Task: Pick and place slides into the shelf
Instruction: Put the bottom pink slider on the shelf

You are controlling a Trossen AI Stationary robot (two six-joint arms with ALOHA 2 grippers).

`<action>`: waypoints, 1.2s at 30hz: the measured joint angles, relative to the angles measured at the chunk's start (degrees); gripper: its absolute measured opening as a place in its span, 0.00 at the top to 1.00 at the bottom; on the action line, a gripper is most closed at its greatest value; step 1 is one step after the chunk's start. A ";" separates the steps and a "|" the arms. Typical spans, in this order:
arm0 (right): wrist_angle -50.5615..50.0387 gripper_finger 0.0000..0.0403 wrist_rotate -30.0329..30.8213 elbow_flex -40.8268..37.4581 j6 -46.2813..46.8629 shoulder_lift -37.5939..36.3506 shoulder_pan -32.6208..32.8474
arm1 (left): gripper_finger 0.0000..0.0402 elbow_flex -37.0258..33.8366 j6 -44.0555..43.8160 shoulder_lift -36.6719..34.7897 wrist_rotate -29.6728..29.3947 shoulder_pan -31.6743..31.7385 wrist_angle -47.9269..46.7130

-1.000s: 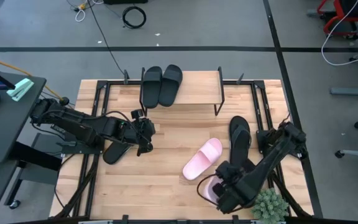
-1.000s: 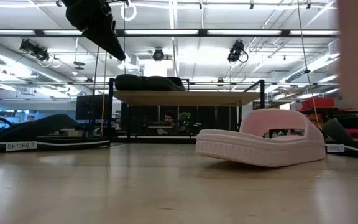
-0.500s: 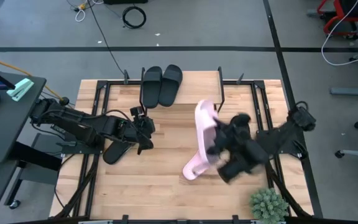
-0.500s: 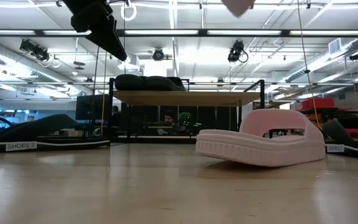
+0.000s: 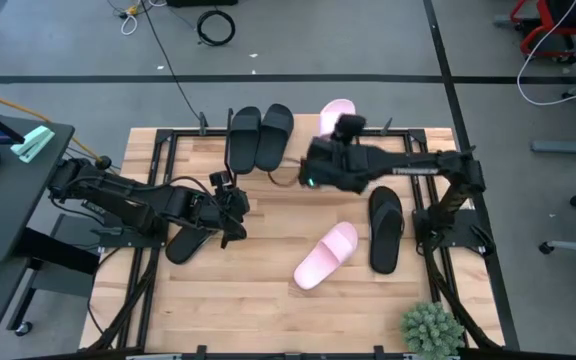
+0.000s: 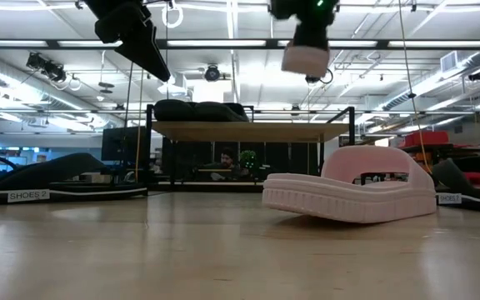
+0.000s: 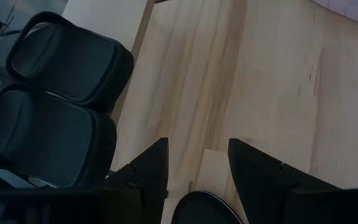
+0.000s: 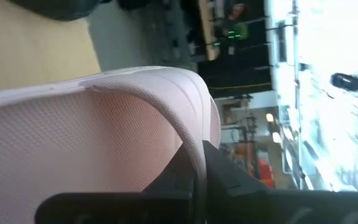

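I will use my right gripper to set the pink slide down on the shelf (image 5: pixel 300 154) close beside the two black slides.
The shelf (image 5: pixel 303 145) stands at the table's far edge, and two black slides (image 5: pixel 258 135) lie side by side on its left half. My right gripper (image 5: pixel 330 140) is above the shelf's right half, shut on a pink slide (image 5: pixel 336 110), which is also in the low view (image 6: pixel 305 57). The second pink slide (image 5: pixel 326 255) and a black slide (image 5: pixel 385 228) lie flat on the table. My left gripper (image 7: pixel 197 165) hovers open over the end of another black slide (image 5: pixel 186 242) at the table's left. My right gripper pinches the pink slide by its wide strap (image 8: pixel 188 134) between the two fingers (image 8: pixel 197 177). The slide is lifted clear, high above the shelf board, and hangs below the gripper in the low view. Which finger is under the strap is hidden by the gripper itself.
A small green plant (image 5: pixel 430 328) stands at the table's near right corner. The shelf's thin black legs (image 5: pixel 351 165) rise from the tabletop. Bare wood (image 5: pixel 258 290) lies between the two arms, toward the near edge.
My right gripper has swung the already lifted pink slide from above the table's near edge, just right of the middle, up and toward the far edge, and now holds it above the shelf's right half. The slide is clear of the table. The other slides have stayed in place.
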 joint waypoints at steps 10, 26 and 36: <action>25.77 0.98 -25.55 0.00 -27.70 0.98 -13.22 | 0.57 0.00 -0.26 -0.02 0.01 0.00 -0.81; 32.88 0.97 -38.06 -7.74 -27.57 1.06 -19.30 | 0.57 0.00 -2.16 0.00 0.01 0.00 -1.25; 48.69 0.96 -38.22 -16.45 -35.59 1.00 -19.34 | 0.57 0.00 -2.21 0.00 0.03 0.00 -1.25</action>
